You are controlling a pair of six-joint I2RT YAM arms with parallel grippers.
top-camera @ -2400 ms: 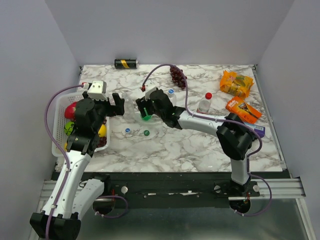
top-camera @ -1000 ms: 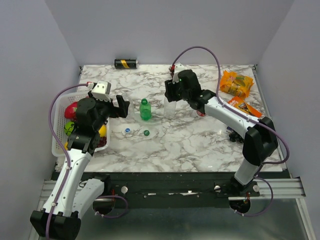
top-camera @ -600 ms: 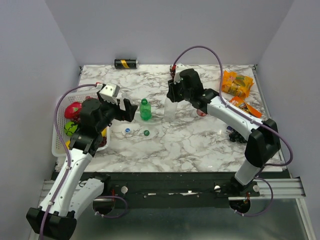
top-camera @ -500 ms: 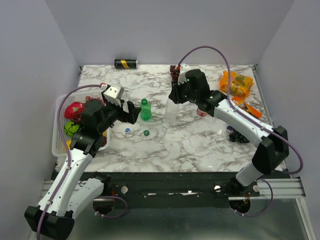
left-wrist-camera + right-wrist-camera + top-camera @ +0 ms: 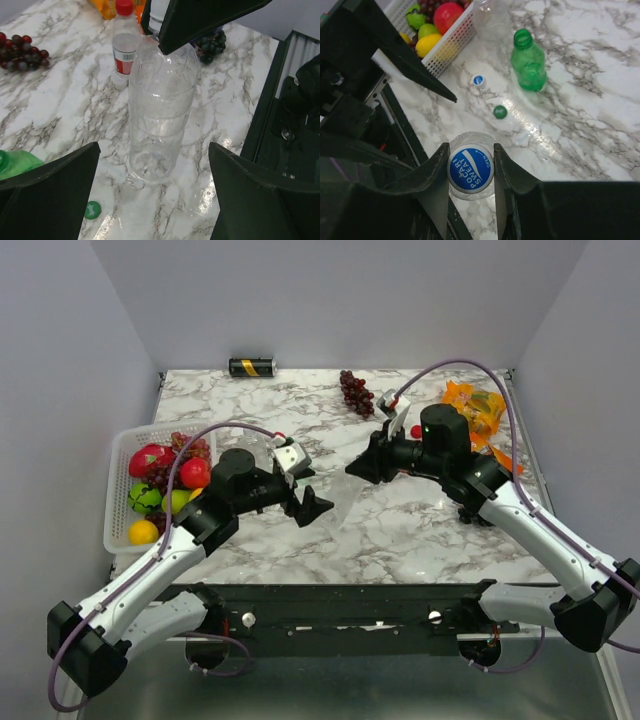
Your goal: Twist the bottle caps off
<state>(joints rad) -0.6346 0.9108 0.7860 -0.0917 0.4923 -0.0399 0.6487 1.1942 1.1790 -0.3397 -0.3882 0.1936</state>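
My open left gripper is still short of the long clear bottle that my right gripper holds by the cap, so it should move in and clamp the bottle before my right gripper takes hold again of and twists the blue cap (image 5: 470,169).
A long clear bottle (image 5: 160,115) hangs tilted from my right gripper, above the marble near the table's middle. My right gripper (image 5: 470,168) is shut from above on its blue cap (image 5: 470,168). My left gripper (image 5: 154,150) is open wide, its fingertips still short of the long clear bottle and not touching it. Behind it stands a red-label bottle (image 5: 124,50) with its red cap on. An uncapped green bottle (image 5: 527,62) and an uncapped clear bottle (image 5: 492,20) stand near the basket. A loose blue cap (image 5: 478,80) and a green cap (image 5: 500,112) lie on the marble.
A white basket (image 5: 118,475) of fruit sits at the left edge. A black-and-gold can (image 5: 251,367) lies at the back wall. Red grapes (image 5: 355,392) and orange snack bags (image 5: 473,405) lie at the back right. Dark grapes (image 5: 210,42) lie behind the long bottle.
My right gripper shut on the long clear bottle's cap and carried it from the back centre toward the near middle. My left arm swung right and is now just short of the bottle.
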